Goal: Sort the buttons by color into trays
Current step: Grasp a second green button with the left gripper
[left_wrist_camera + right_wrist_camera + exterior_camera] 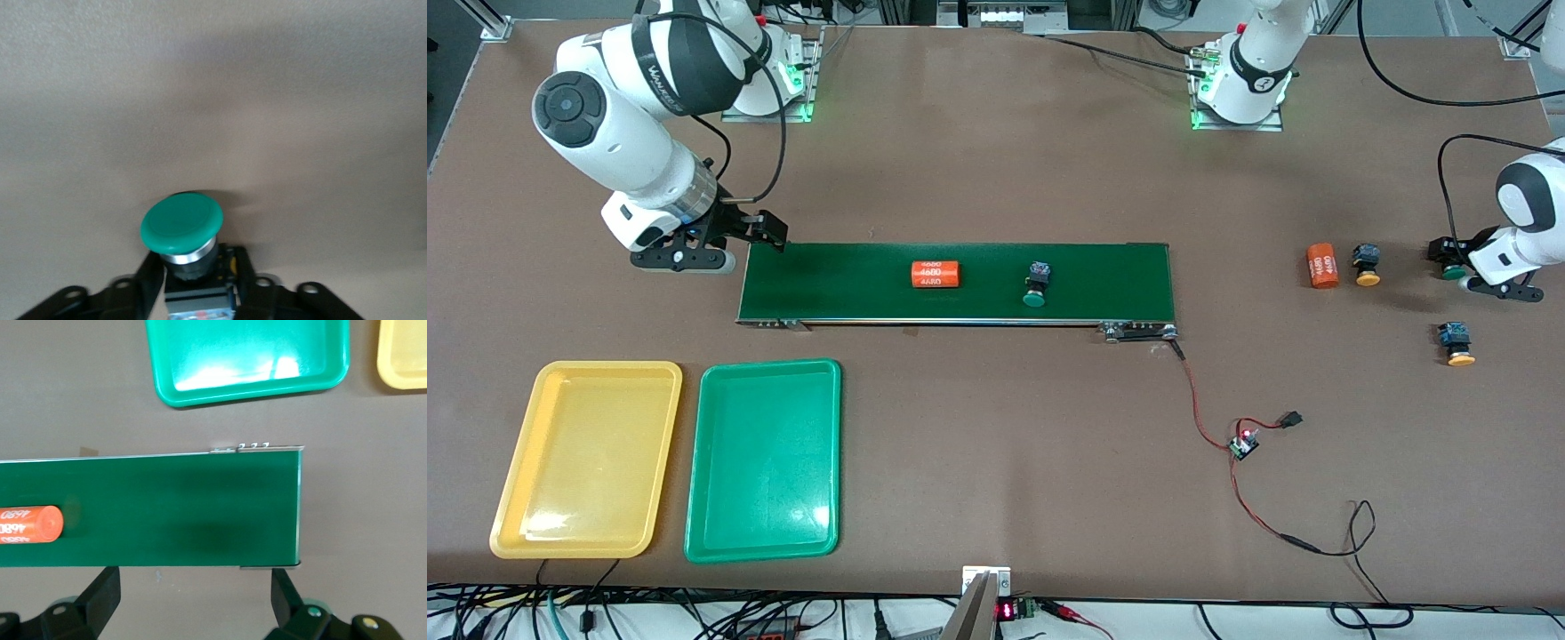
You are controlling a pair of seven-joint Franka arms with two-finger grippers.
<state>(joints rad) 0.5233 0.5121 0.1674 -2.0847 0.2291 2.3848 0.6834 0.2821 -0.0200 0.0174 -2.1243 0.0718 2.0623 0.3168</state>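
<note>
The robot's left gripper needs to put the green button, now held low over the table, down on the dark-green belt, on the wire side of the second green button (1054, 274).
My left gripper (1456, 267) is around a green button (181, 224), low over the table at the left arm's end; its fingers (148, 280) are on either side of the black body. Two yellow-orange buttons lie on the table nearby, one (1366, 265) beside my left gripper and one (1458, 344) nearer the front camera. A second green button (1035, 286) lies on the dark-green belt (1120, 276). The yellow tray (587, 458) and the green tray (765, 458) sit side by side near the front edge. My right gripper (725, 249) is open and empty at the belt's end (293, 507).
An orange cylinder (935, 274) lies on the belt, and also shows in the right wrist view (30, 524). Another cylinder (1322, 266) lies on its side on the table beside the yellow-orange button. Red and black wires with a small board (1243, 444) run from the belt's end toward the front edge.
</note>
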